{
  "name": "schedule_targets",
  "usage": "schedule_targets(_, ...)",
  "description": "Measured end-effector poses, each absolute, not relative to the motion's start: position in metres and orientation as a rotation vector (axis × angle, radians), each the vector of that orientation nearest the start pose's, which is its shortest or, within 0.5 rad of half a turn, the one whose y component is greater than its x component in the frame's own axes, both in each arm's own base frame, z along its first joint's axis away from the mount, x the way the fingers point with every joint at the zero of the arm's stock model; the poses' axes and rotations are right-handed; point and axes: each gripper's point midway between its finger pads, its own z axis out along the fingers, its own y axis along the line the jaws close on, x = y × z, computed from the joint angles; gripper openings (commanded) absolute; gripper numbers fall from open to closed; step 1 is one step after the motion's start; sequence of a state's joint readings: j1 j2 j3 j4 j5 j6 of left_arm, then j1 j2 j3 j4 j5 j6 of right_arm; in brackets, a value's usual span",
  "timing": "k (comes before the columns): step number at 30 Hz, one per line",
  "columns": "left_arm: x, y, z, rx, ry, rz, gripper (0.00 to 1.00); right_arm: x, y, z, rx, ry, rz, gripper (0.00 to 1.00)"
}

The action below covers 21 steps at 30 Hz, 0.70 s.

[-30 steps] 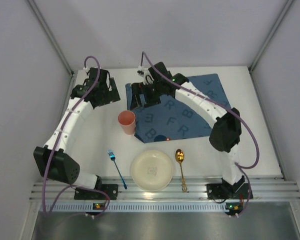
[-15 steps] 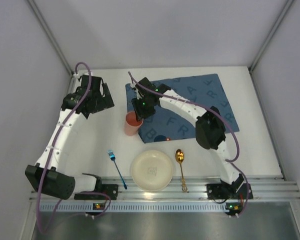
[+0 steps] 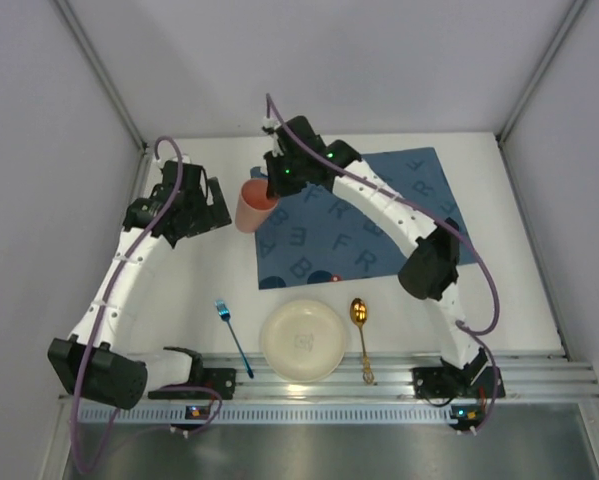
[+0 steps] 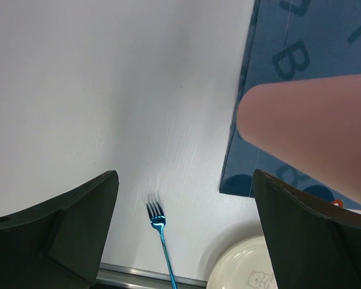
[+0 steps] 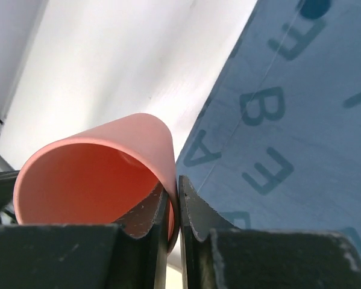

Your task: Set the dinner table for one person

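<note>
I will set the salmon-pink cup down with my right gripper near the dark blue placemat's back corner (image 3: 397, 190) that is farthest from my left gripper.
My right gripper (image 5: 179, 205) is shut on the rim of the salmon-pink cup (image 5: 96, 180), one finger inside the wall and one outside. The cup (image 3: 252, 205) hangs tilted above the left edge of the dark blue letter-printed placemat (image 3: 369, 215), clear of the white dinner table (image 3: 179, 290). My left gripper (image 4: 185, 177) stands open and holds nothing, just left of the cup (image 4: 313, 129). Along the near edge lie a blue fork (image 3: 234, 338), a cream plate (image 3: 302, 340) and a gold spoon (image 3: 361, 335).
A ribbed aluminium rail (image 3: 329, 385) borders the table's near side, with both arm bases on it. Grey walls and slanted frame posts (image 3: 99, 70) close in the left, back and right sides.
The right gripper came down over the cup, shut on its rim and lifted it up and backward along the placemat's left edge. The left arm shifted slightly; its jaws stayed open.
</note>
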State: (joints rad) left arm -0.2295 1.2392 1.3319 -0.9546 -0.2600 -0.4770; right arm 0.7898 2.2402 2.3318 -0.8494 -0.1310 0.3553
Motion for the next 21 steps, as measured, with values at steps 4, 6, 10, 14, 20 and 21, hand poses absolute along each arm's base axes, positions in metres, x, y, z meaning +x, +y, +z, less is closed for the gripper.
schedule_targets(4, 0.305, -0.059, 0.207, -0.392, 2.427, -0.093, 0.98, 0.390, 0.387, 0.254, -0.464, 2.315, 0.700, 0.00)
schedule_targets(6, 0.306, -0.070, 0.182, -0.388, 2.500, -0.142, 0.98, 0.405, 0.338, 0.266, -0.356, 2.312, 0.660, 0.00)
schedule_targets(10, 0.305, -0.095, 0.124, -0.374, 2.672, -0.235, 0.98, 0.436, 0.213, 0.266, -0.088, 2.335, 0.483, 0.00)
schedule_targets(14, 0.301, -0.116, 0.084, -0.335, 2.778, -0.326, 0.96, 0.429, 0.143, 0.246, 0.041, 2.386, 0.348, 0.00)
schedule_targets(20, 0.319, -0.137, 0.050, -0.271, 2.817, -0.415, 0.85, 0.397, 0.133, 0.226, 0.030, 2.455, 0.330, 0.00)
schedule_targets(21, 0.322, -0.139, 0.043, -0.268, 2.825, -0.421, 0.83, 0.394, 0.131, 0.226, 0.034, 2.459, 0.325, 0.00)
